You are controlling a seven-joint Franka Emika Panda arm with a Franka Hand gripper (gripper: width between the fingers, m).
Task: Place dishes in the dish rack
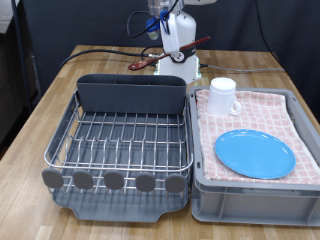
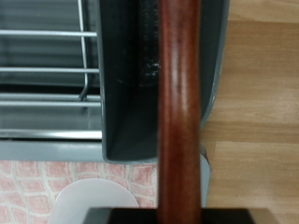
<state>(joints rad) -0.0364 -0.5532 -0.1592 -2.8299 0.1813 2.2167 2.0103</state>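
My gripper has the brown wooden spoon, held at a slant above the rack's far end. It will release the spoon in the dark grey compartment at the back of the dish rack point(image 1: 158, 77) point(image 2: 149, 37).
My gripper point(image 1: 178, 52) is shut on the brown wooden spoon point(image 1: 150, 61) and holds it at a slant above the far end of the dish rack point(image 1: 60, 150), over its dark grey back compartment point(image 1: 132, 97). In the wrist view the spoon's handle point(image 2: 177, 103) runs across the open compartment point(image 2: 131, 93), with the rack's wires point(image 2: 47, 65) beside it. The white mug point(image 1: 222, 97) stands upside down and the light-blue plate point(image 1: 255, 153) lies flat, both in the grey bin. The rack's wire grid holds no dishes.
The grey bin point(image 1: 250, 195), lined with pink checked cloth point(image 1: 270, 110), stands against the rack at the exterior view's right. A black cable point(image 1: 90, 55) lies on the wooden table point(image 1: 50, 90) behind the rack. The mug also shows in the wrist view point(image 2: 84, 201).
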